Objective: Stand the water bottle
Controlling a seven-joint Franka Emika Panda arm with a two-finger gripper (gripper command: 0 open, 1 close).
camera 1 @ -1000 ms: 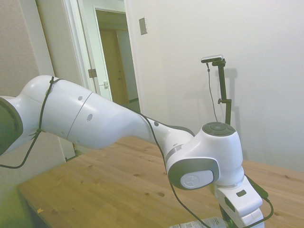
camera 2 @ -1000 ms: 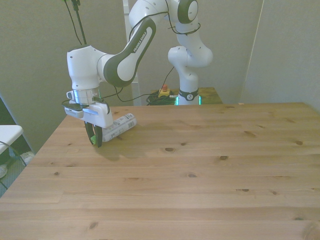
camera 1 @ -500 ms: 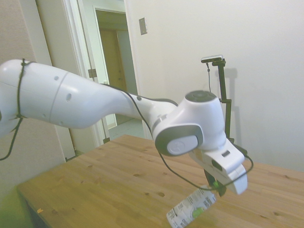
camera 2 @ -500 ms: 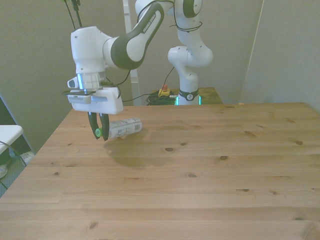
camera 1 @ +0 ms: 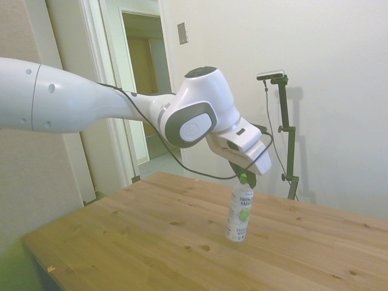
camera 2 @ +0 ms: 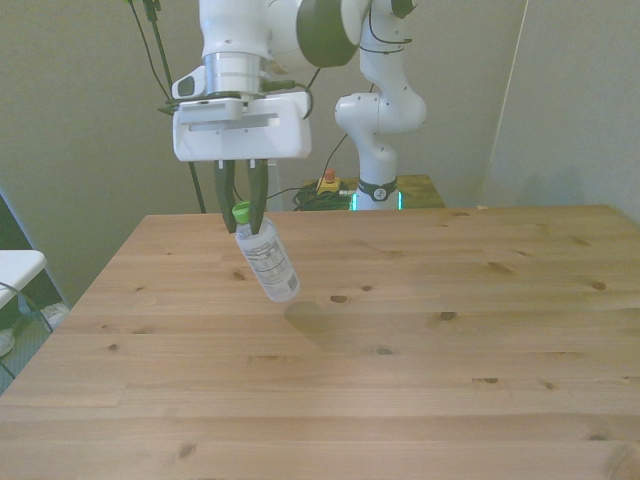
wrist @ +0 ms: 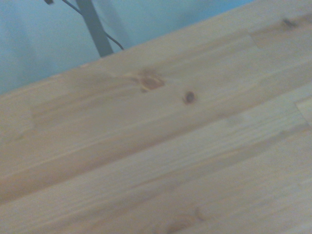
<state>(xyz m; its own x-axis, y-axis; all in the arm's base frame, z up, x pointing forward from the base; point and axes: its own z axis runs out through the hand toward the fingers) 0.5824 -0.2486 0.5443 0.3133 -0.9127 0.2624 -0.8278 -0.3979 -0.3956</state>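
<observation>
Next, my gripper lets go of the water bottle upright on the small dark knot [camera 2: 388,355] near the wooden table's middle.
The water bottle [camera 1: 240,211] [camera 2: 268,261], slim and clear with a white label and a green cap, hangs in the air above the wooden table [camera 2: 420,350]. It is held by its capped end, bottom downward, tilted in the front view and nearly upright in the side view. My gripper [camera 2: 241,210] [camera 1: 245,177] is shut on the cap end, well above the tabletop, toward the front view's left. The bottle's shadow lies on the wood below it. The wrist view shows bare wood grain, the wall and a dark stand with a cable; the bottle does not appear there.
A doorway [camera 1: 148,91] and pale walls stand behind the table in the side view. The robot's base [camera 2: 377,190] with green lights sits past the far edge in the front view.
The arm has risen and swung toward the table's middle. The bottle went from lying on the wood to hanging cap-up in the gripper, lifted off the surface.
</observation>
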